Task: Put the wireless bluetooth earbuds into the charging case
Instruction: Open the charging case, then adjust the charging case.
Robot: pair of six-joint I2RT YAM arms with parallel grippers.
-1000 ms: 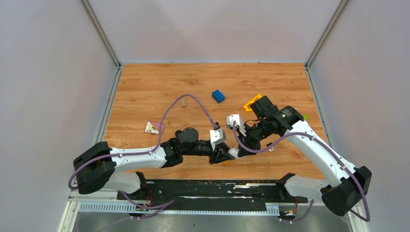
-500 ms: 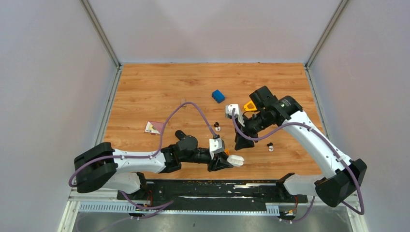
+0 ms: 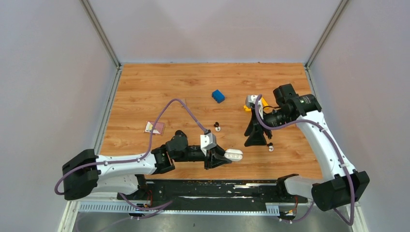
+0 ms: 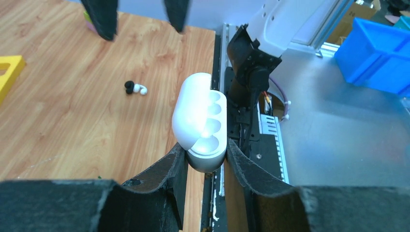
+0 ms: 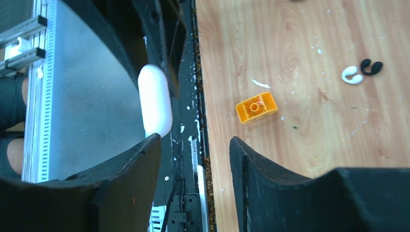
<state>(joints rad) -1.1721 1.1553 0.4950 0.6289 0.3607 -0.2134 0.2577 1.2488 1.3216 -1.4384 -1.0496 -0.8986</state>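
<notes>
Next, my right gripper takes the case's lid (image 4: 190, 110) while my left gripper pinches the charging case by its end, so that my left gripper can take the case's body.
My left gripper (image 3: 221, 157) is shut on the white charging case (image 3: 234, 154) and holds it near the table's front edge. In the left wrist view the case (image 4: 200, 121) sits between my fingers (image 4: 164, 169) with its lid open, and its white wells look empty. One black-and-white earbud (image 3: 217, 127) lies mid-table. The other earbud (image 3: 270, 147) lies beside my right gripper (image 3: 255, 138), which is open, empty and pointing down. This earbud shows in the left wrist view (image 4: 134, 88) and an earbud shows in the right wrist view (image 5: 360, 72). The right wrist view also shows the case (image 5: 154, 99).
A blue block (image 3: 218, 95) lies at the back middle. A yellow piece (image 3: 263, 102) sits partly hidden behind my right arm. A pink card (image 3: 154, 127) lies at the left. A small orange block (image 5: 256, 107) lies near the front edge. The black rail (image 3: 212, 188) runs along the front.
My right gripper has left the case and moved right and back, away from my left gripper. My left gripper keeps the case and has risen slightly. The mid-table earbud has come into view.
</notes>
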